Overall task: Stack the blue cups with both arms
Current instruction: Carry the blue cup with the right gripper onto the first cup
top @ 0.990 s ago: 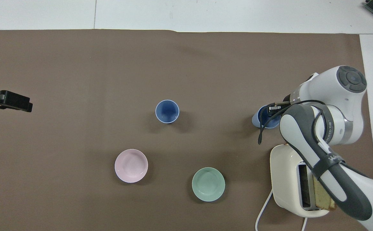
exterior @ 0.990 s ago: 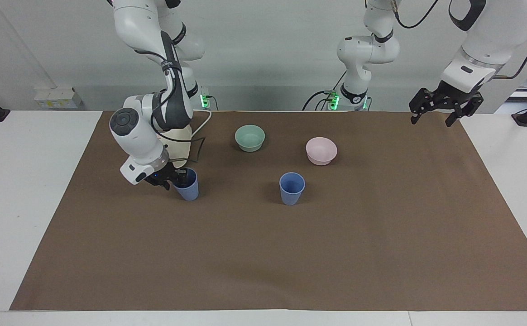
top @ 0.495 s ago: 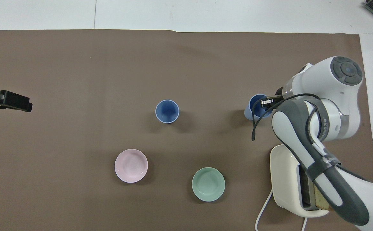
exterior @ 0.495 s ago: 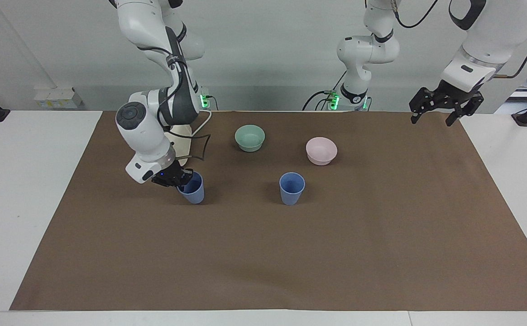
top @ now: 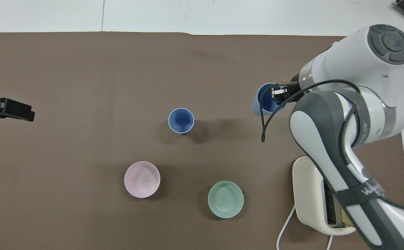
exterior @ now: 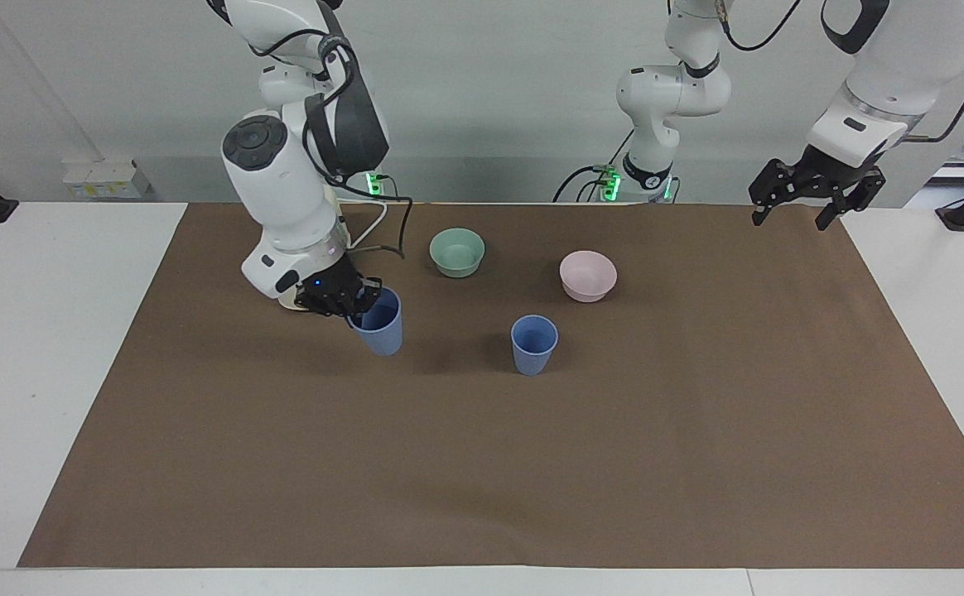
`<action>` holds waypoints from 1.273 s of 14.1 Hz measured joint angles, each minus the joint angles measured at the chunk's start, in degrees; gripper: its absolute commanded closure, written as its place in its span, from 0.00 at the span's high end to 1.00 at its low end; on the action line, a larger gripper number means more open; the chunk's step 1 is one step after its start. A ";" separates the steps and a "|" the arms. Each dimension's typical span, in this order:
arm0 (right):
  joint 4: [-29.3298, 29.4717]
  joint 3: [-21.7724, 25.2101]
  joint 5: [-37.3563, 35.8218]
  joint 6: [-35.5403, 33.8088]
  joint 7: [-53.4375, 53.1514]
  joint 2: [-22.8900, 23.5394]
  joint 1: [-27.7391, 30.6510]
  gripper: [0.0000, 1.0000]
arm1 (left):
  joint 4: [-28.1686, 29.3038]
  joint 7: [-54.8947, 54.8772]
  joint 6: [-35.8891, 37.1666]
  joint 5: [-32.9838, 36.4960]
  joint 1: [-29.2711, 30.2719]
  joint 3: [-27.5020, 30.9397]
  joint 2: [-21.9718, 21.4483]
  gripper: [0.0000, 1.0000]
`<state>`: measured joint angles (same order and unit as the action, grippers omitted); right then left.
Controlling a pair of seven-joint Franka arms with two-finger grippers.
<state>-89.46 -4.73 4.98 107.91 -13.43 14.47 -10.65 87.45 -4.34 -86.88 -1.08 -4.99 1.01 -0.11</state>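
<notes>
Next, my right gripper lets go of the second blue cup inside the blue cup standing on the brown mat (top: pixel 181 120).
One blue cup (exterior: pixel 533 344) stands upright on the brown mat near the table's middle, and shows in the overhead view (top: pixel 181 120). My right gripper (exterior: pixel 362 300) is shut on the rim of the second blue cup (exterior: pixel 383 327), one finger inside it. It holds this cup a little above the mat, slightly tilted, toward the right arm's end from the standing cup. The held cup (top: pixel 261 101) and right gripper (top: pixel 277 93) show in the overhead view. My left gripper (exterior: pixel 809 203) waits open and empty in the air over the left arm's end of the mat (top: pixel 6 108).
A mint-green bowl (exterior: pixel 457 252) (top: pixel 225 199) and a pink bowl (exterior: pixel 587 276) (top: pixel 142 179) sit nearer to the robots than the standing cup. A cream toaster (top: pixel 309 194) with bread in its slot stands under the right arm.
My right gripper has lifted its blue cup off the mat and carried it toward the standing cup. The left arm has not moved.
</notes>
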 measured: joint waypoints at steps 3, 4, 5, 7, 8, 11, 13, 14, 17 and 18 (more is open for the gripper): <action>5.67 -0.12 -0.02 -0.54 -5.39 3.01 -4.91 0.00 | 0.00 0.00 0.00 0.00 0.00 -0.04 0.00 1.00; 7.05 -0.12 -0.02 -0.91 -5.71 3.88 -5.95 0.00 | 0.00 0.00 0.00 0.00 0.00 -0.04 -0.01 1.00; 8.16 -0.13 -0.02 -1.09 -6.62 4.54 -6.96 0.00 | 0.00 0.00 0.00 0.00 0.00 -0.04 -0.02 1.00; 10.30 -0.17 -0.02 -1.35 -11.30 5.66 -9.36 0.00 | 0.00 0.00 0.00 0.00 0.02 -0.02 -0.04 1.00; 11.56 -0.18 -0.02 -1.44 -13.94 6.48 -10.84 0.00 | 0.00 0.00 0.00 0.00 0.03 0.02 -0.04 1.00; 14.71 -0.17 -0.02 -1.57 -18.40 9.58 -14.66 0.00 | 0.00 0.00 0.00 0.00 0.03 0.02 -0.04 1.00; 15.27 -0.16 -0.02 -1.57 -19.20 11.06 -16.39 0.00 | 0.00 0.00 0.00 0.00 0.03 0.02 -0.05 1.00; 15.30 -0.15 -0.09 -1.44 -19.48 11.82 -17.05 0.00 | 0.00 0.00 0.00 0.00 0.03 0.02 -0.05 1.00; 15.37 -0.12 -1.88 -0.15 -20.17 14.28 -18.10 0.00 | 0.00 0.00 0.00 0.00 0.03 0.02 -0.05 1.00; 15.37 -0.12 -2.04 0.31 -20.41 15.09 -18.18 0.00 | 0.00 0.00 0.00 0.00 0.03 0.02 -0.05 1.00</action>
<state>-74.09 -4.85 2.94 108.22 -33.84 29.56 -28.83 87.45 -4.34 -86.88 -1.07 -4.96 1.03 -0.15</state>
